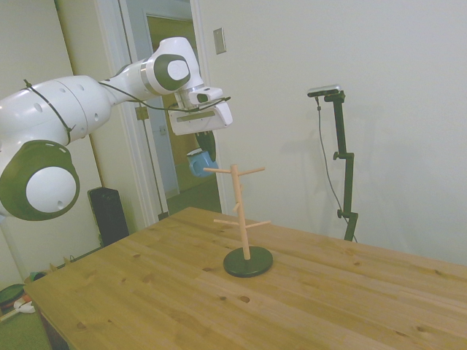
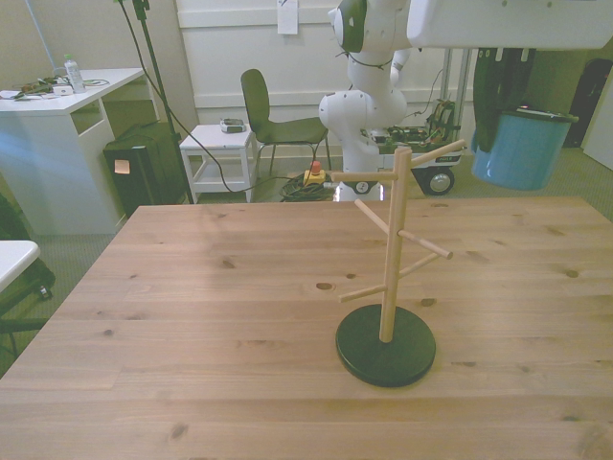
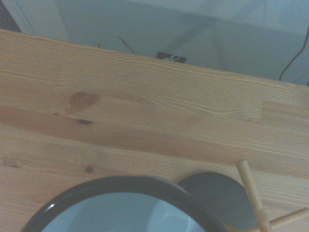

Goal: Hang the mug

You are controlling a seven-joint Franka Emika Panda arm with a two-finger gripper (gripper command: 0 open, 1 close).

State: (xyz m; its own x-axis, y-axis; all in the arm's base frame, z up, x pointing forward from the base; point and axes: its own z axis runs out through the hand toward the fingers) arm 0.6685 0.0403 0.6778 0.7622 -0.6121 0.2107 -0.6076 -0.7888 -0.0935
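I will release the light-blue mug, now upright in the air, so that it is left hanging under the stand's top peg that points toward the doorway [image 1: 219, 190].
The small light-blue mug [image 1: 200, 162] hangs in the air with my gripper [image 1: 205, 151] shut on its rim from above. In the front view the mug [image 2: 522, 150] is upright, level with the top of the wooden peg stand [image 2: 391, 259] and just off the front view's right of the upper peg's tip. From the side, the peg stand [image 1: 240, 211] rises on its dark round base [image 1: 248, 263], and the mug sits close to the tip of a top peg. In the wrist view, the mug's dark rim [image 3: 120, 181] and light-blue inside show, with the stand's base [image 3: 217, 198] beyond.
The wooden table [image 2: 211, 316] stretches wide around the stand. Behind its far edge are a green chair [image 2: 273, 120], a small white side table [image 2: 220, 149] and a white desk [image 2: 57, 101]. A pale wall [image 1: 379, 109] runs close along one side of the table.
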